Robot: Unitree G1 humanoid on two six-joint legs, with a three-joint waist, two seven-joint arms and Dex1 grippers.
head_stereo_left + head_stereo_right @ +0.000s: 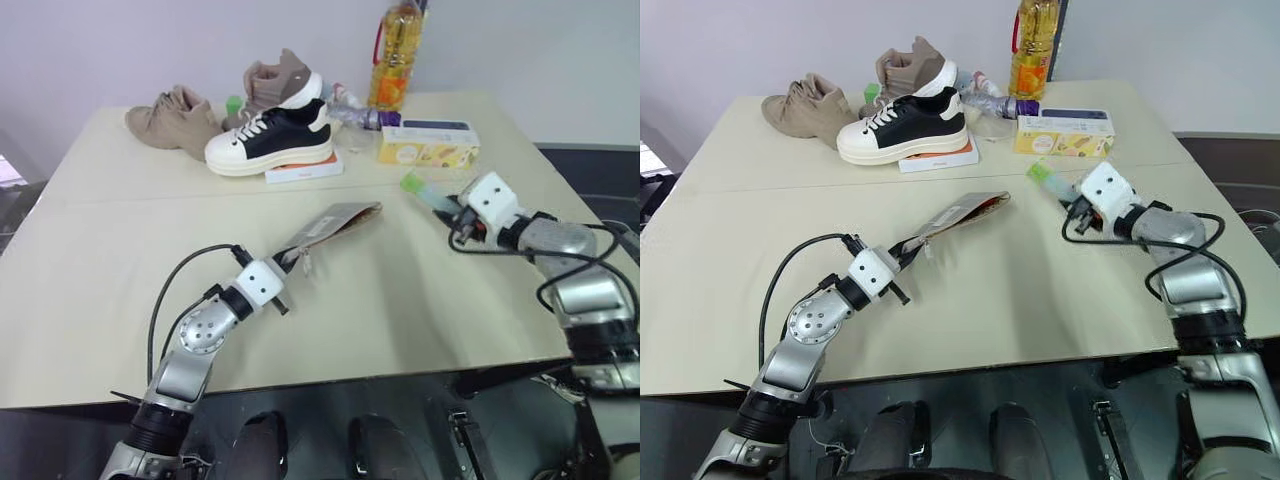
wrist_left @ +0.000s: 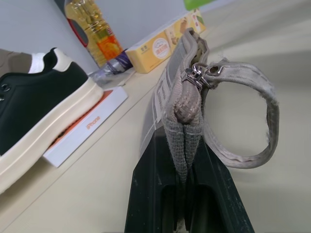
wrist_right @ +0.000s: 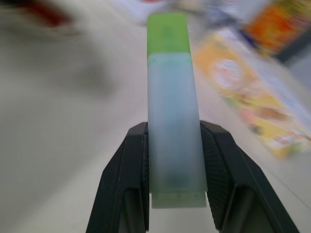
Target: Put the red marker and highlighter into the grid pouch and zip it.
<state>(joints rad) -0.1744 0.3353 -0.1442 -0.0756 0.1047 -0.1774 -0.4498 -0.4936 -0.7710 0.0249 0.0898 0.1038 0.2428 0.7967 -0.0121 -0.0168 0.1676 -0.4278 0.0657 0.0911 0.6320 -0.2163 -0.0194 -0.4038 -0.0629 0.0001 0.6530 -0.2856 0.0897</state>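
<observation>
Next, my right gripper lets go of the highlighter inside the gaping far end of the grid pouch [image 1: 354, 213].
The grid pouch [image 1: 335, 222] is held up above mid-table, grey, with its far end gaping a little. My left gripper [image 1: 287, 262] is shut on its near end; the left wrist view shows the fabric edge pinched between the black fingers [image 2: 146, 194], with the zipper pull [image 2: 199, 75] and a wrist loop [image 2: 252, 116] just beyond. The highlighter [image 1: 425, 190], pale with a green cap, is held above the table to the right of the pouch. My right gripper [image 1: 447, 208] is shut on its body [image 3: 172, 121], cap pointing away. The red marker shows in the pouch's open end.
At the back of the table [image 1: 120, 290] stand a black-and-white sneaker [image 1: 270, 135] on a white box [image 1: 305, 172], beige shoes [image 1: 175, 120], a yellow carton [image 1: 428, 147], an oil bottle [image 1: 397, 55] and a lying plastic bottle [image 1: 355, 115].
</observation>
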